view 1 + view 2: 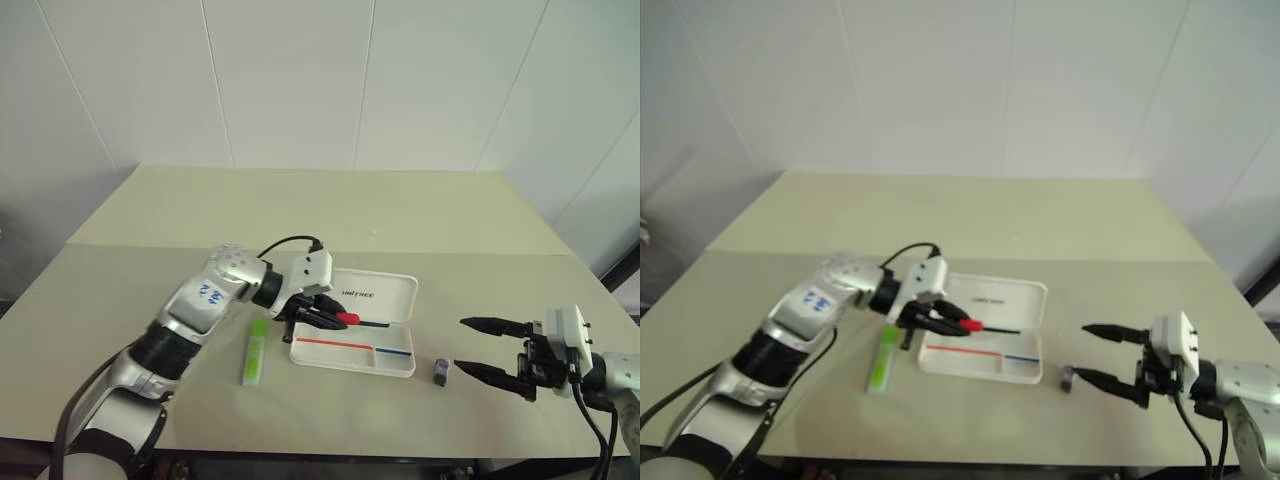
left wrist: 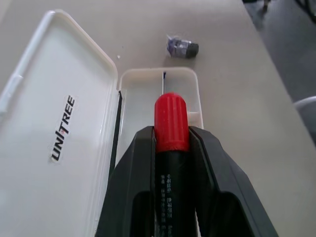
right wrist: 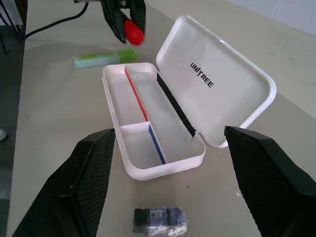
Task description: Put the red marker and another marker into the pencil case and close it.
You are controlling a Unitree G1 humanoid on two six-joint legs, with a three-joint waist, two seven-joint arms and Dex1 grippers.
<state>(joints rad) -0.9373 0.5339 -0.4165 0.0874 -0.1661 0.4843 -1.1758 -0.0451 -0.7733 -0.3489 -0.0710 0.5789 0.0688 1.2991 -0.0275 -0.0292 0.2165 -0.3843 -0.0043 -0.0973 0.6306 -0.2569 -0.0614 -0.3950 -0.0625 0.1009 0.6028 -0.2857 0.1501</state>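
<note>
My left gripper has the red marker. Next I should release the marker with that gripper in the tray (image 1: 353, 326) (image 2: 131, 143), between the red stripe and the folded-back lid.
The white pencil case (image 1: 385, 291) lies open near the table's front, lid folded back, its tray (image 3: 129, 170) showing a red and a blue stripe. My left gripper (image 1: 325, 318) hovers over the tray's left end, shut on the red marker (image 2: 171, 123), whose red end pokes out past the fingertips toward the right. The other marker, a lime-green highlighter (image 1: 256, 352), rests flat on the table just left of the case. To the right of the case my right gripper (image 1: 462, 344) hangs open and holds nothing, pointing left at the case.
A small dark grey block (image 1: 441, 372) sits on the table between the case's right end and my right gripper. A black cable loops from my left wrist. The table's front edge runs close below the case.
</note>
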